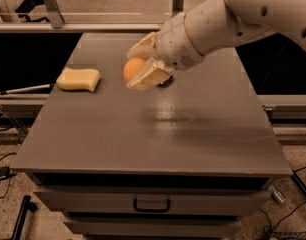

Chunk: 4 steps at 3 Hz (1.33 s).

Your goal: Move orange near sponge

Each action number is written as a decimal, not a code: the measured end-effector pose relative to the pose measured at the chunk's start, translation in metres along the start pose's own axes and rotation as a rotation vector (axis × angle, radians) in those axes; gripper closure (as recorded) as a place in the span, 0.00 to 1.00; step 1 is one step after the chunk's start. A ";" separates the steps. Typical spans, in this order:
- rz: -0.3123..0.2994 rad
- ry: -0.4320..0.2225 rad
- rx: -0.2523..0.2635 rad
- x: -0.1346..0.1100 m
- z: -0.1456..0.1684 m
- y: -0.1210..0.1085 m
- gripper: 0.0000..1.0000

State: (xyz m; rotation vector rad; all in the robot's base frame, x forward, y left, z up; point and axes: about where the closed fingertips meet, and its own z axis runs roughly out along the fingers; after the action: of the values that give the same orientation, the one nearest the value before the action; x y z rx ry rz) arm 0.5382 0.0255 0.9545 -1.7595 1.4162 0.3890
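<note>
The robot's gripper needs to let go of the orange on the table (pixel 109 83) against the end of the pale yellow sponge that faces the dark packet.
My gripper (pixel 138 66) is shut on the orange (pixel 133 69), a round orange fruit held between two cream-coloured fingers (pixel 149 75) a little above the grey table (pixel 158 134). The pale yellow sponge (pixel 78 79) lies flat near the table's left edge, a short way to the left of the orange. The white arm reaches in from the upper right.
A dark flat packet (pixel 167 81) is mostly hidden behind the gripper. The table has a drawer with a handle (pixel 151 204) at the front. A glass barrier and metal rail (pixel 78 27) run along the far side. Cables lie on the floor.
</note>
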 end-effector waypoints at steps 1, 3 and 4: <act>0.000 -0.027 -0.009 -0.012 0.021 -0.032 1.00; 0.108 -0.109 -0.021 0.005 0.057 -0.081 1.00; 0.169 -0.129 -0.032 0.015 0.080 -0.087 1.00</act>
State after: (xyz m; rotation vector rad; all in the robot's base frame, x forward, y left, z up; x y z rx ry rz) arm 0.6426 0.0780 0.9297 -1.6146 1.4769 0.6077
